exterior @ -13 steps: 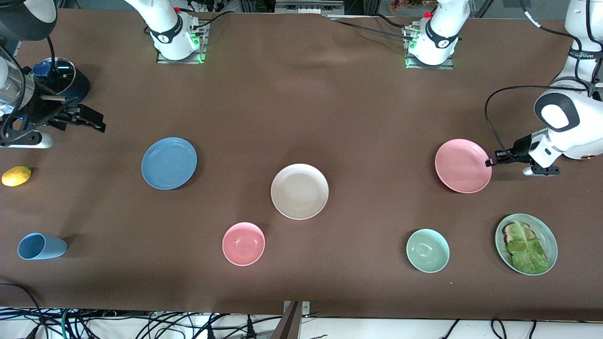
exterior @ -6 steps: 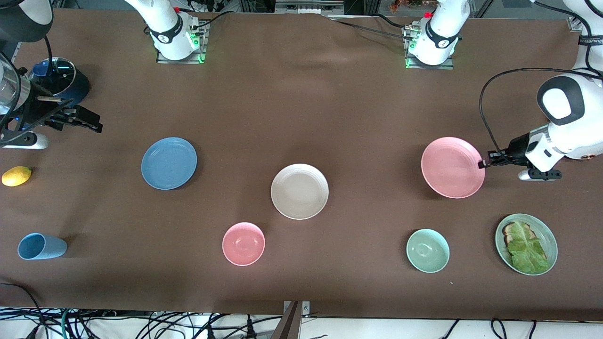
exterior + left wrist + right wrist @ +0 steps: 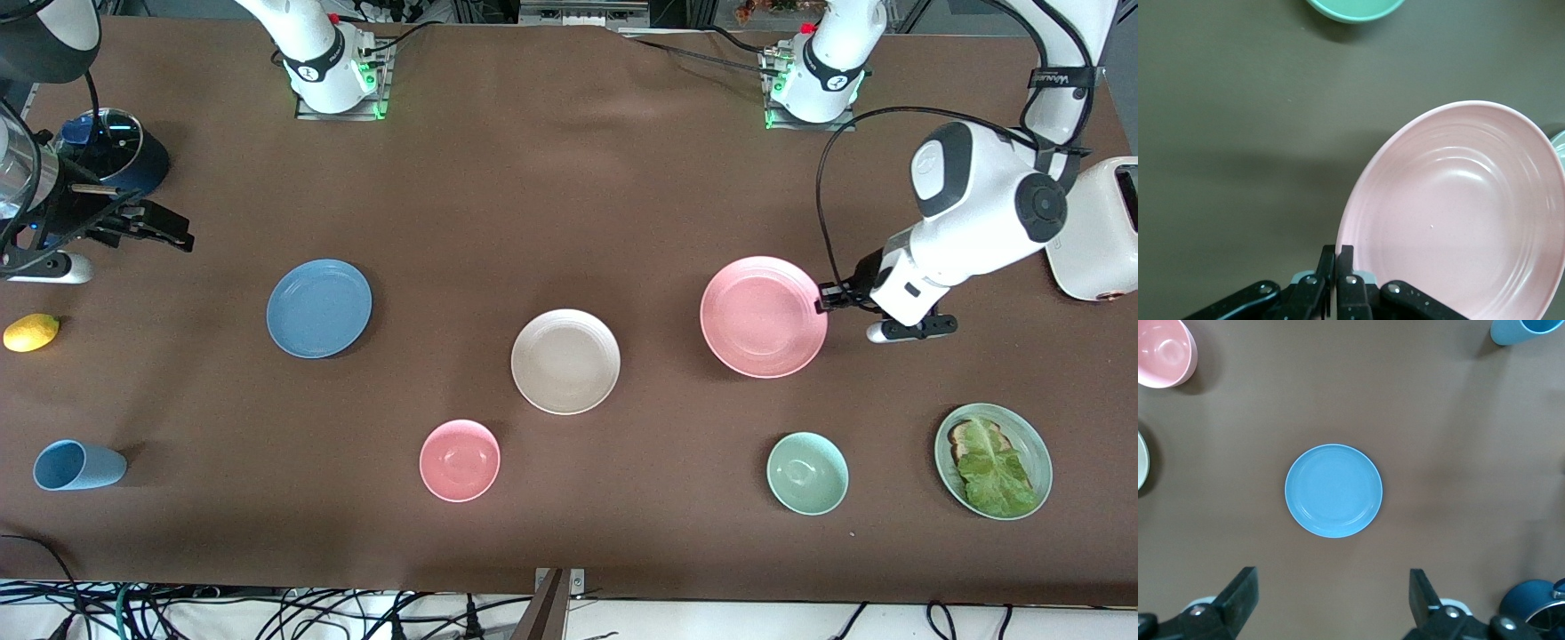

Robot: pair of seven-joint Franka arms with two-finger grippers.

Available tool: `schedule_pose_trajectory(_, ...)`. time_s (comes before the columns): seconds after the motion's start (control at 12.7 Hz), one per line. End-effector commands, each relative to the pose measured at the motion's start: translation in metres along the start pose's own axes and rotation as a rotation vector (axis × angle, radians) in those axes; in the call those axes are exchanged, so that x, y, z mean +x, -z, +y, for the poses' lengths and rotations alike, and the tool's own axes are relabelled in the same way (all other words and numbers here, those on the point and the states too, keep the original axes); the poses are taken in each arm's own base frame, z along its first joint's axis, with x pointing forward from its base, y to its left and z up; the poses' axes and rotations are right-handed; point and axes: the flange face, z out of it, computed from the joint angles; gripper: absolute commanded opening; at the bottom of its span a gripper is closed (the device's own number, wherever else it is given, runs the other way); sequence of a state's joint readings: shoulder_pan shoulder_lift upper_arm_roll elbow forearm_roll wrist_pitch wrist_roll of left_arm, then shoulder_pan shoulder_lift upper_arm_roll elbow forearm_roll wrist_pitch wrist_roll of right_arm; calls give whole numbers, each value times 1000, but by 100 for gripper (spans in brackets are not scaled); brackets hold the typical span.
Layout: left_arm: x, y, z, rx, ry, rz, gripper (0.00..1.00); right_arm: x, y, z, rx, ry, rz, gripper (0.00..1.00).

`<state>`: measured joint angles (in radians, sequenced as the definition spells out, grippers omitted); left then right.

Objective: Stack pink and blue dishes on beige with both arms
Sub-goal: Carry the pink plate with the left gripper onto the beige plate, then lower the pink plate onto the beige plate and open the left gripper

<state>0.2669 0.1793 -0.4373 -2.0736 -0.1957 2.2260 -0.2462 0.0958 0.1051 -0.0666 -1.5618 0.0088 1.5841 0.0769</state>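
Next, my left gripper lets go of the pale pink plate squarely on the middle of the beige plate (image 3: 566, 364).
My left gripper (image 3: 822, 300) is shut on the rim of the pale pink plate (image 3: 763, 316) and holds it tilted above the cloth, off the beige plate (image 3: 565, 361) toward the left arm's end. The left wrist view shows the fingers (image 3: 1346, 260) pinching the pink plate (image 3: 1458, 213) at its edge. The blue plate (image 3: 319, 308) lies flat on the table toward the right arm's end. My right gripper (image 3: 169, 233) hangs open and empty over the cloth near that end. In the right wrist view the blue plate (image 3: 1333, 491) lies well past the right gripper (image 3: 1331, 593).
A pink bowl (image 3: 460, 460), a mint bowl (image 3: 807, 473) and a green plate with lettuce on toast (image 3: 993, 460) sit nearest the front camera. A light blue cup (image 3: 78, 465), a lemon (image 3: 31, 332) and a dark blue jug (image 3: 116, 151) are at the right arm's end. A white toaster (image 3: 1098, 231) stands at the left arm's end.
The left gripper has lifted the pink plate and carried it toward the beige plate. The right gripper has hardly moved.
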Motion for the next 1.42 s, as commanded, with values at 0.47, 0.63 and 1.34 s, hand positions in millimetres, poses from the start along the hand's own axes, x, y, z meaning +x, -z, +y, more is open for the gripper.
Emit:
schedule_pose_trajectory(0.47, -16, -45, 175, 40, 169, 42, 0, 0, 0, 5, 17, -2, -3, 100)
schedule_pose_trajectory(0.63, -20, -64, 213, 45, 214, 84, 0, -1, 0, 5, 17, -2, -6, 100)
schedule_pose_trajectory(1.34, -41, -168, 292, 125, 326, 184, 0, 0, 1, 5, 18, -2, -1, 100)
